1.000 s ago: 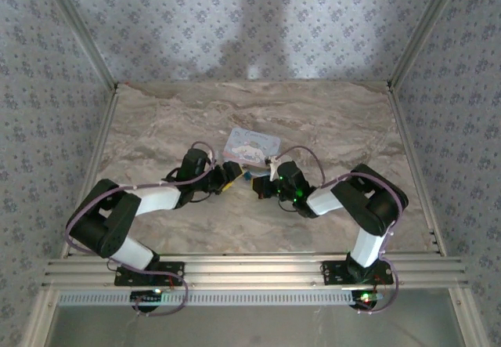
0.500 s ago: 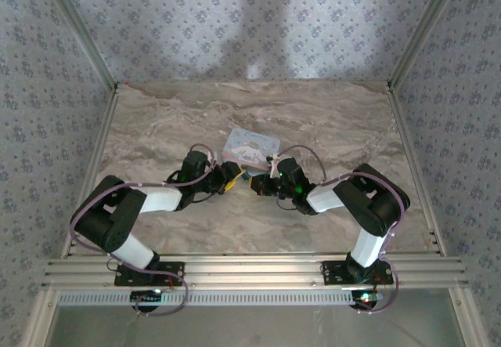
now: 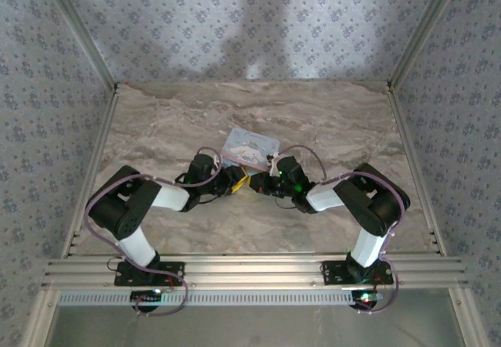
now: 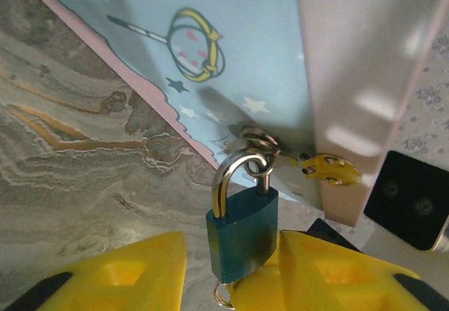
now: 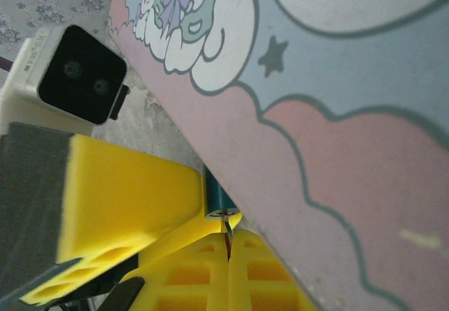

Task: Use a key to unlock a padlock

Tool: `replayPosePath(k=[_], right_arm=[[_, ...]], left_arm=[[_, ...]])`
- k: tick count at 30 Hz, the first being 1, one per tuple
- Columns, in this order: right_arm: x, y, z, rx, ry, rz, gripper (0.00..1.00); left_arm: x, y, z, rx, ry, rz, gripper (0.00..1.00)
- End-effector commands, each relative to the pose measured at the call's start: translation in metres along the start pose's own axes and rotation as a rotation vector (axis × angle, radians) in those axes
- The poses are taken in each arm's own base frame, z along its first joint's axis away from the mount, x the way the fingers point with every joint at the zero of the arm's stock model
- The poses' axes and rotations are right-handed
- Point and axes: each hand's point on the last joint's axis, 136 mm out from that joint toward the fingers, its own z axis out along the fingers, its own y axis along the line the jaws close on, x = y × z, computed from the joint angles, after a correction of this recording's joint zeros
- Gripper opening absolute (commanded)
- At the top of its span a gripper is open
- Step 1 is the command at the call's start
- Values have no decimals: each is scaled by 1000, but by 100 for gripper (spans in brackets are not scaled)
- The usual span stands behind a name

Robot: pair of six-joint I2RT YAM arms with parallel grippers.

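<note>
The shackle is shut and my right gripper sits tight against the tin box's edge, so I need to open it, back off and retake the key (image 5: 227, 224) from the front.
The padlock (image 4: 242, 230) is small and dark teal, and its silver shackle (image 4: 231, 170) hangs through a ring on the hasp of the light blue cartoon tin box (image 4: 231, 51). My left gripper (image 4: 231, 249) is open, its yellow fingers (image 4: 119, 276) on either side of the lock body with a gap on the left. My right gripper (image 5: 228, 242) is shut on the key (image 5: 226, 225), whose thin blade meets the underside of the padlock (image 5: 219, 202). A key ring (image 4: 223, 297) shows below the lock. In the top view both grippers (image 3: 235, 179) (image 3: 258, 184) meet at the box's near edge.
The tin box (image 3: 252, 146) lies mid-table on the marble surface (image 3: 156, 128), with patterned walls on three sides. A yellow latch piece (image 4: 326, 169) sticks out at the middle of the box's front side. The left wrist's camera housing (image 5: 77, 72) sits close to my right fingers.
My left arm has pushed right and forward, bringing its gripper down around the padlock. My right gripper shifted slightly left a second ago and has since stayed put.
</note>
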Motion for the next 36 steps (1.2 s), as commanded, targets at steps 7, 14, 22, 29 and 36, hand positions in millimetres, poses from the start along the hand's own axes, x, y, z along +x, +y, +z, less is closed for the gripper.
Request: replayPosePath(k=[7,14,22,29,36], right_arm=[[-17,25,-4,-75,-33,19,0],[-19,23,-7,-76,-41,23,0],[-19,12,-18,-30,-61,4,18],[-22,2,-37,58,-78,-78,33],[-32,-3,-67,206,-110,-321,49]], left_arm=[[0,-15,7,49,1,15,27],[0,-15,7,43,-2,13,11],[-1,-15,5,34,-9,14,2],[-1,-17,4,35,-11,10,0],[-1,-22,2,29,-10,7,0]])
